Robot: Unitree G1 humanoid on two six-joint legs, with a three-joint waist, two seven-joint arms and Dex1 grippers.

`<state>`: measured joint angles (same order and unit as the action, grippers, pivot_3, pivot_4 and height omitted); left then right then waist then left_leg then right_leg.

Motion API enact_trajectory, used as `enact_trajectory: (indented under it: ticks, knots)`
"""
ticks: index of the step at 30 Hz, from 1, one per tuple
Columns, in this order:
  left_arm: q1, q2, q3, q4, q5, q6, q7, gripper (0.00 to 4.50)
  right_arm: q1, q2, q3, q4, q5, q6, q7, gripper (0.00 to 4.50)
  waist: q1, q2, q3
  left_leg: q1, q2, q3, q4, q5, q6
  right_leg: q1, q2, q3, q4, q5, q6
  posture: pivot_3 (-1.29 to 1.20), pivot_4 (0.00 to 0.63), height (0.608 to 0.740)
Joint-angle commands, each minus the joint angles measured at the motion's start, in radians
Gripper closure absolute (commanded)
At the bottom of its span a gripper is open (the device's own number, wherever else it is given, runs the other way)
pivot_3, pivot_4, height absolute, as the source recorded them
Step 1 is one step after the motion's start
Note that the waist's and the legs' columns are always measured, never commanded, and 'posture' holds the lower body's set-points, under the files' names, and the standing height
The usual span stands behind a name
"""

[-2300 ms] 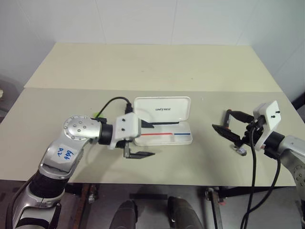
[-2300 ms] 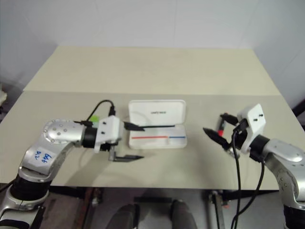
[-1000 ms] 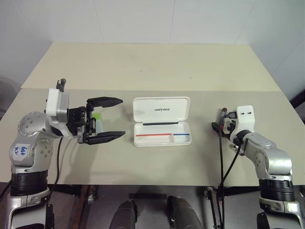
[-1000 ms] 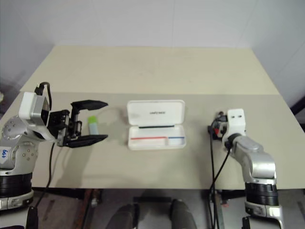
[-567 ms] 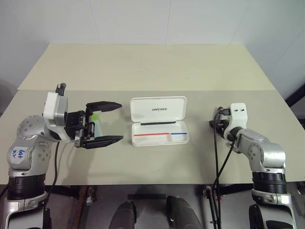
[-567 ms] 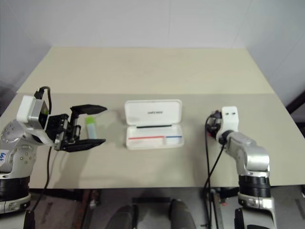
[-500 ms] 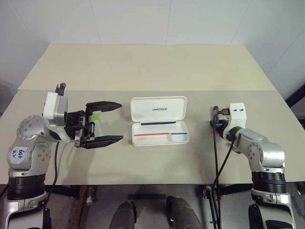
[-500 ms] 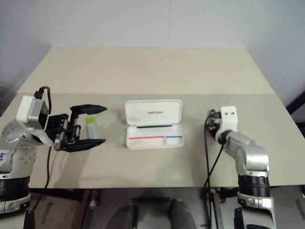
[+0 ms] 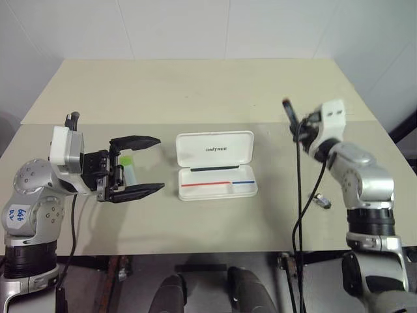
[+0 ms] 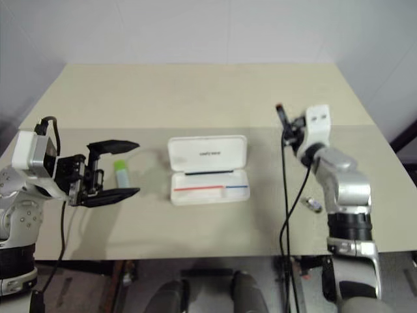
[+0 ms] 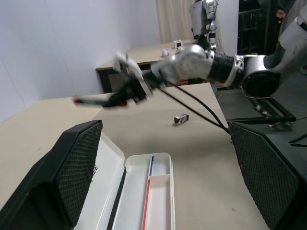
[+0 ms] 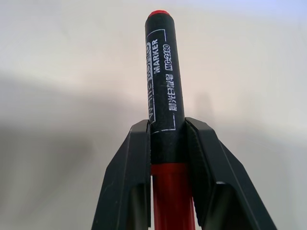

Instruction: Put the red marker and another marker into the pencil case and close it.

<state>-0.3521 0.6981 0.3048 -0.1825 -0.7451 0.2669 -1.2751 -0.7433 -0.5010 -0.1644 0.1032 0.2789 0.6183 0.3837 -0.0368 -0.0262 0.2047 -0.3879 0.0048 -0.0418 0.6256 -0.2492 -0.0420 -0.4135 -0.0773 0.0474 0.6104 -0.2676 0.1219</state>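
Note:
Next, my right gripper lets go of the red marker in the pencil case's tray (image 9: pixel 211 175), in the space between the red stripe and the lid.
The red marker (image 12: pixel 162 72), black-barrelled with a red end, is clamped between the fingers of my right gripper (image 12: pixel 166 125), which is shut on it. It is held in the air over the table's right side (image 9: pixel 287 111) and points away from me. The pencil case (image 9: pixel 195 150) lies open at the table's middle, lid leaning back and red and blue stripes showing in the tray. The other marker (image 10: pixel 122 173), pale with a green cap, lies on the table left of the case. My left gripper (image 9: pixel 161 164) hovers wide open beside it, pointing toward the case with nothing between its fingers.
A small grey-silver object (image 9: pixel 321 201) lies on the table under my right arm. A black cable (image 9: pixel 298 195) hangs from the right wrist down past the table's front edge. A seam (image 9: pixel 195 122) divides the near tabletop from the bare far half.
My right gripper has risen from the table with the red marker in it and moved farther from me. The grey object has come into view there. The left gripper has stayed open and still.

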Motion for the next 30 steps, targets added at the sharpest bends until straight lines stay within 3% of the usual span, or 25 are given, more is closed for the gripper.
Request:
enact_trajectory:
  ticks: [1,9,14,17,20,30]
  knots:
    - [0.018,0.018,0.047,-0.014,-0.015,-0.027,0.001,0.00,-0.082,-0.019,0.041,-0.110,0.078,-0.007,0.150,3.84,0.001,0.000,0.000,0.000,0.000,0.000,-0.001,0.000,0.000,0.000,0.000,0.000,0.000,0.000,0.000,0.00,0.150,0.740]
    - [0.099,0.055,0.105,0.052,0.019,-0.093,-0.046,0.00,-0.086,-0.162,0.285,-0.404,0.215,0.101,0.573,3.84,0.008,0.001,0.000,-0.003,0.003,-0.001,-0.005,-0.003,-0.001,-0.004,0.000,-0.004,-0.001,-0.004,-0.002,0.00,0.150,0.740]
    - [0.140,0.073,0.121,0.082,0.038,-0.145,-0.073,0.00,-0.032,-0.259,0.475,-0.449,0.068,-0.076,0.738,3.84,0.010,0.000,0.000,-0.003,0.004,-0.001,-0.004,-0.004,-0.002,-0.003,0.000,-0.005,-0.004,-0.004,-0.002,0.00,0.150,0.740]
    - [0.153,0.073,0.126,0.069,0.035,-0.149,-0.067,0.00,-0.021,-0.267,0.557,-0.410,-0.050,-0.190,0.758,3.84,0.009,0.000,0.001,-0.003,0.004,0.000,-0.003,-0.004,-0.002,-0.003,0.000,-0.005,-0.004,-0.004,-0.002,0.00,0.150,0.740]
    - [0.167,0.068,0.143,0.049,0.017,-0.142,-0.047,0.00,-0.048,-0.200,0.609,-0.301,-0.150,-0.277,0.718,3.84,0.002,0.000,0.001,-0.002,0.005,0.000,-0.003,-0.004,-0.002,-0.003,0.001,-0.005,-0.004,-0.004,-0.003,0.00,0.150,0.740]
    - [0.230,0.062,0.179,-0.033,-0.018,-0.122,0.009,0.00,-0.148,-0.070,0.606,-0.034,-0.317,-0.436,0.664,3.84,0.006,0.000,0.001,-0.002,0.007,0.000,-0.003,-0.003,-0.004,-0.004,0.004,-0.005,0.000,-0.004,-0.005,0.00,0.150,0.740]
